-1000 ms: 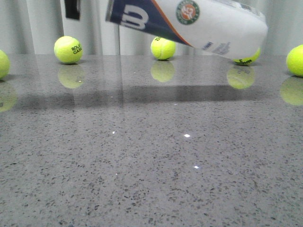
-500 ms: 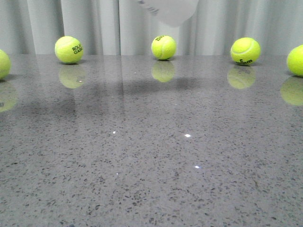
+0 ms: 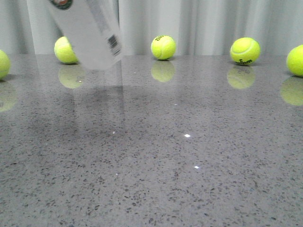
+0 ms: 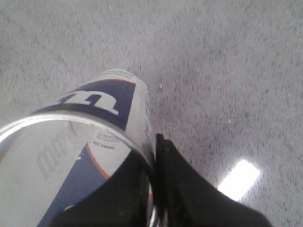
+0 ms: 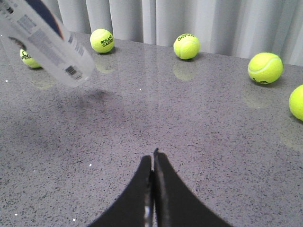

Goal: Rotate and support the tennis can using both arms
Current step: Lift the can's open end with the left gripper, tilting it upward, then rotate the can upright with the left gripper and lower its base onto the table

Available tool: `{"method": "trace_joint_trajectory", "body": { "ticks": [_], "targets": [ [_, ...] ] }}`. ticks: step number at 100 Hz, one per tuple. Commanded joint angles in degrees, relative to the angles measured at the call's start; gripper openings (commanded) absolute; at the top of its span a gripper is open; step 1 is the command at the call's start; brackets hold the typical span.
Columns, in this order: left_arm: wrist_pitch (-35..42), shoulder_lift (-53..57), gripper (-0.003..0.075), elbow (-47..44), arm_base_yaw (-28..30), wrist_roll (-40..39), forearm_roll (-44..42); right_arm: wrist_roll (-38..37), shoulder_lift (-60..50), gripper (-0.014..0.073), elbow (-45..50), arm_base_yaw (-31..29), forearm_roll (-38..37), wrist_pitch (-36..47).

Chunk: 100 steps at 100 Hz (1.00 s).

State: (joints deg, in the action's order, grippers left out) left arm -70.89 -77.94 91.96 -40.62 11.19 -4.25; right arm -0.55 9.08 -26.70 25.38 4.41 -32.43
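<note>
Next, my left gripper sets the tennis can down in front of the gap between the partly hidden ball [image 3: 111,100] and mid-back ball.
The tennis can [image 3: 87,33] hangs tilted at the upper left of the front view, white side and barcode showing, its lower end above the table. In the left wrist view the can [image 4: 111,101] shows its navy panel, white logo and silver rim. My left gripper [image 4: 154,163] is shut on that rim, one finger inside the can and one finger [image 4: 189,189] outside. In the right wrist view the can [image 5: 47,42] hovers at the far left, well away from my right gripper [image 5: 153,158], which is shut and empty above the table. Neither gripper shows in the front view.
Several yellow-green tennis balls line the back of the grey stone table [image 3: 156,156]: one partly behind the can [image 3: 62,49], one mid-back [image 3: 163,47], one right [image 3: 245,50], one at each side edge [image 3: 297,60]. A pale curtain hangs behind.
The can has swung from lying across the top of the front view, low end right, through nearly out of view, to hanging at the upper left with its low end pointing down.
</note>
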Motion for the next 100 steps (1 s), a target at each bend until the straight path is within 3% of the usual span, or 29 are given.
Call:
{"method": "trace_joint_trajectory", "body": {
  "ticks": [1,76,88,100],
  "targets": [
    [-0.1,1.7,-0.0019,2.0,-0.7,-1.2,-1.2,0.0,0.6,-0.0060,-1.3,-0.3,-0.6,4.1],
    [-2.3,-4.5,-0.0008,2.0,-0.6,2.6,9.9,0.0,0.6,-0.0060,-1.3,-0.3,-0.6,4.1],
    [-1.9,-4.7,0.0086,2.1,-0.5,2.6,10.6,0.0,0.6,-0.0060,-1.3,-0.3,-0.6,4.1],
    [0.1,-5.1,0.0268,3.3,-0.5,2.6,10.6,0.0,0.6,-0.0060,-1.3,-0.3,-0.6,4.1]
  ]
}}
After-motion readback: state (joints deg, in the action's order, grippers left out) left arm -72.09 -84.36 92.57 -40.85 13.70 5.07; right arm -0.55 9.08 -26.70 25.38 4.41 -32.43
